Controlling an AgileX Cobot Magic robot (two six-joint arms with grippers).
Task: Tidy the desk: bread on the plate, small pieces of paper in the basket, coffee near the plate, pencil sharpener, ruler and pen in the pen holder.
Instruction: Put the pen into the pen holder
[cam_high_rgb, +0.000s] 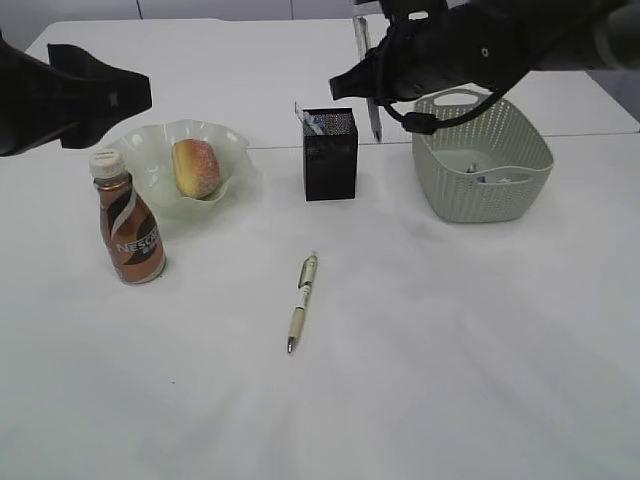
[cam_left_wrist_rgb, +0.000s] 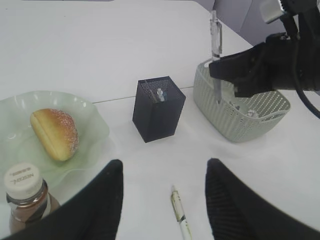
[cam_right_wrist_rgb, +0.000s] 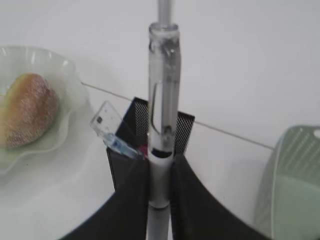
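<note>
Next, my right gripper lets go of the clear silver pen in the black pen holder's side (cam_high_rgb: 345, 120) (cam_right_wrist_rgb: 176, 132) nearest the basket.
My right gripper (cam_right_wrist_rgb: 160, 172) is shut on a clear silver pen (cam_right_wrist_rgb: 163, 90) and holds it upright in the air, just right of and behind the black mesh pen holder (cam_high_rgb: 331, 165). A clear ruler (cam_right_wrist_rgb: 112, 130) sticks out of the holder. A second, cream pen (cam_high_rgb: 303, 302) lies on the table in front of the holder. My left gripper (cam_left_wrist_rgb: 164, 172) is open and empty, above the table, with the cream pen (cam_left_wrist_rgb: 180, 217) between its fingers below. The bread (cam_high_rgb: 196, 168) lies on the green plate (cam_high_rgb: 232, 140). The coffee bottle (cam_high_rgb: 130, 225) stands in front of the plate.
The grey-green basket (cam_high_rgb: 480, 195) stands at the right with small paper pieces (cam_high_rgb: 500, 178) inside. My right arm reaches over the basket's back rim. I cannot make out the pencil sharpener. A table seam runs behind the holder.
</note>
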